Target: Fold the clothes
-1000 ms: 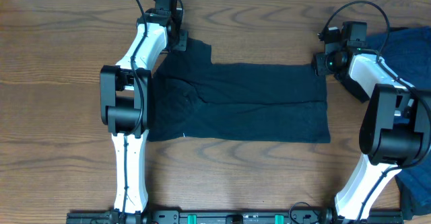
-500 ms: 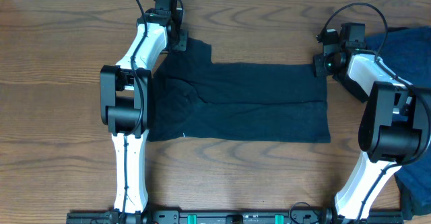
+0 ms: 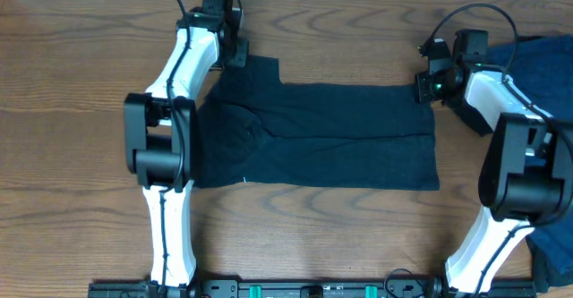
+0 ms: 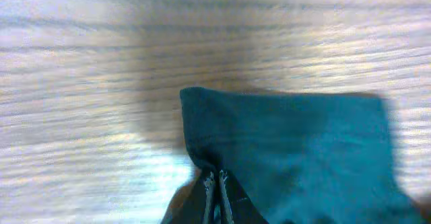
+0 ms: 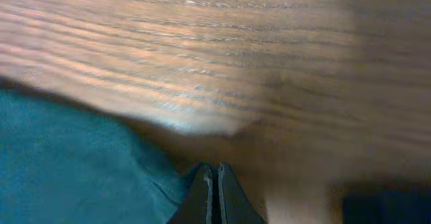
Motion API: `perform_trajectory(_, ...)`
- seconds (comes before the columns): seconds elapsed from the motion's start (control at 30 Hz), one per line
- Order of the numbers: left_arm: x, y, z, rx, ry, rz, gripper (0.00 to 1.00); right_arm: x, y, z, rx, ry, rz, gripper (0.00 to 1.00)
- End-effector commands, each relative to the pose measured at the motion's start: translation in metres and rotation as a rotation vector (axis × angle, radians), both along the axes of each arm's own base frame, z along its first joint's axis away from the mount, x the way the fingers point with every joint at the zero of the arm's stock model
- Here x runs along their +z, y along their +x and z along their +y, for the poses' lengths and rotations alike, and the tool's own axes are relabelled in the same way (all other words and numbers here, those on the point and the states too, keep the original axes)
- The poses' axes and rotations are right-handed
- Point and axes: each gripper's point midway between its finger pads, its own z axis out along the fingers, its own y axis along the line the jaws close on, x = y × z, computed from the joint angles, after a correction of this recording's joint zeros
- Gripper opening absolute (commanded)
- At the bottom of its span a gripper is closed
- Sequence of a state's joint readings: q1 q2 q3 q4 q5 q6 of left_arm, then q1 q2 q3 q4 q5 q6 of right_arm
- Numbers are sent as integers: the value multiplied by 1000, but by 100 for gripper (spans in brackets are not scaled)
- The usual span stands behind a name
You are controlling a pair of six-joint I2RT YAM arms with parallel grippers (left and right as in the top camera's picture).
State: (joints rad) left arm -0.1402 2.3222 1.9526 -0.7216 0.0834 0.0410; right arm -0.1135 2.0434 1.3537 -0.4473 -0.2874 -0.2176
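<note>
Next, my left gripper should move back toward my base with the cloth it holds and, once the cloth has slipped out, open above the dark T-shirt near the upper end of its curved crease (image 3: 226, 108).
The clothes in hand are one very dark T-shirt (image 3: 340, 137), spread flat across the middle of the wooden table. My left gripper (image 3: 242, 58) is at its far left sleeve. In the left wrist view the jaws (image 4: 216, 178) are shut on a fold of that fabric (image 4: 303, 150). My right gripper (image 3: 421, 89) is at the shirt's far right corner. In the right wrist view its jaws (image 5: 215, 169) are pressed together at the edge of the cloth (image 5: 67, 163), pinching the corner.
More blue clothes lie heaped at the table's right edge (image 3: 548, 61), under and behind the right arm, with another piece at the near right corner (image 3: 557, 253). The arms' mounting rail (image 3: 304, 290) runs along the front edge.
My right gripper's jaws have closed on the shirt's far right corner. The left arm has shifted slightly to the left and away, still gripping the sleeve.
</note>
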Motion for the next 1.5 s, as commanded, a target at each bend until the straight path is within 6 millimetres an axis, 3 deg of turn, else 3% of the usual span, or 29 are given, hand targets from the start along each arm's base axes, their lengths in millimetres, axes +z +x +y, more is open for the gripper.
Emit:
perform_trajectory(0.0,44,-3,-2,10,-24,-58,6,51,0,-6,-23,25,-72,1)
perform_trajectory(0.13,70,-21,1,10,-21,-43,6,65,-22,-6,-29,32,-21,1)
perform_trajectory(0.27,85,-49,10,45,-21,32,6,67,-46,-3,-31,42,63,1)
perform_trajectory(0.5,78,-115,30,129,1,291,6,56,-84,3,-35,64,228,1)
perform_trajectory(0.77,80,-160,35,199,20,469,6,49,-117,-8,-122,46,387,1)
perform_trajectory(0.93,74,-182,38,218,38,565,6,44,-129,-26,-212,-32,444,1)
perform_trajectory(1.3,27,-234,45,243,87,767,6,43,-143,-24,-246,-24,507,1)
perform_trajectory(1.47,19,-239,47,252,92,781,6,41,-143,-24,-249,-23,505,1)
